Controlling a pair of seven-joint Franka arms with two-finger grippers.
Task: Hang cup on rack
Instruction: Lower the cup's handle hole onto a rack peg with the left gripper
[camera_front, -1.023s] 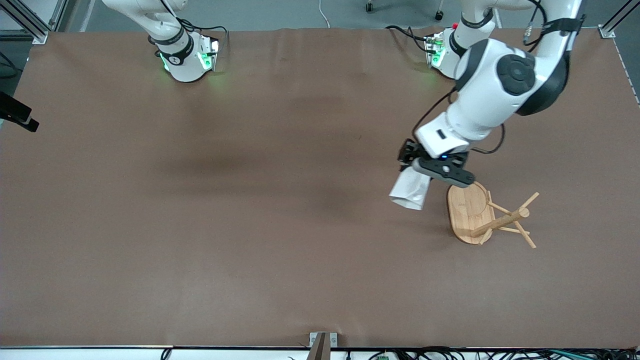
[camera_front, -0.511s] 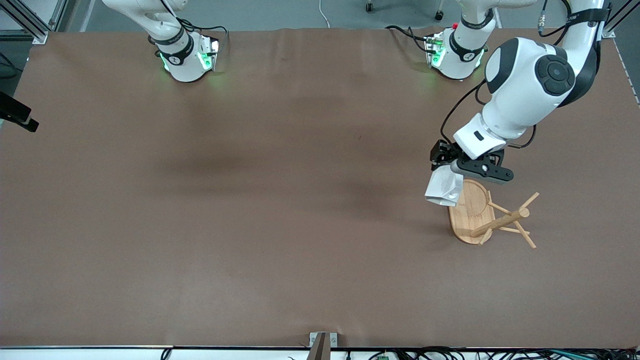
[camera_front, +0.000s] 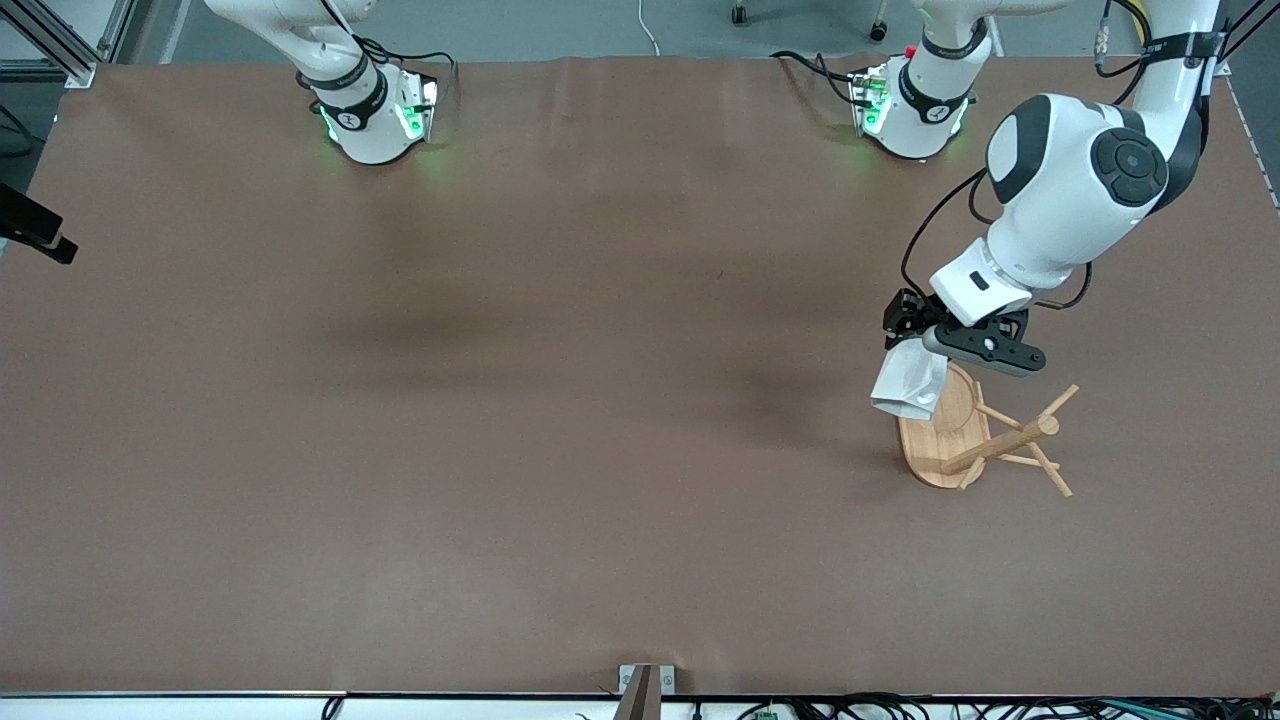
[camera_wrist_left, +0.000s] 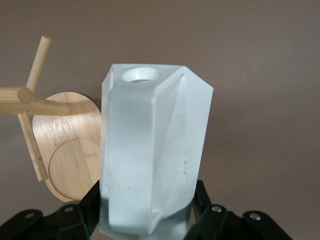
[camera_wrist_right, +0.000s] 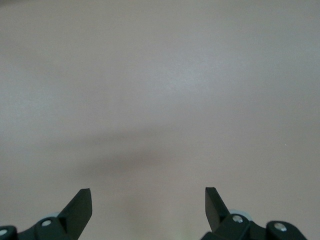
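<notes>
My left gripper is going to release the white cup on the rack's peg (camera_front: 986, 457) (camera_wrist_left: 53, 108) that reaches over the oval base.
My left gripper (camera_front: 925, 345) is shut on the white faceted cup (camera_front: 908, 384) and holds it in the air over the edge of the rack's oval base. In the left wrist view the cup (camera_wrist_left: 152, 150) fills the middle, clamped between the black fingers (camera_wrist_left: 85, 205), with a round hole in it facing the camera. The bamboo rack (camera_front: 965, 430) stands toward the left arm's end of the table, with a central post and thin angled pegs; it also shows in the left wrist view (camera_wrist_left: 65, 145) beside the cup. My right gripper (camera_wrist_right: 148, 200) is open and empty over bare table; its tip shows at the left edge of the front view.
The brown table cover (camera_front: 500, 400) spreads wide toward the right arm's end. The two arm bases (camera_front: 370, 110) stand along the table's edge farthest from the front camera. A metal bracket (camera_front: 645, 685) sits at the edge nearest that camera.
My left gripper has carried the cup toward the left arm's end of the table, from beside the rack's base to over its edge. The rack has not moved.
</notes>
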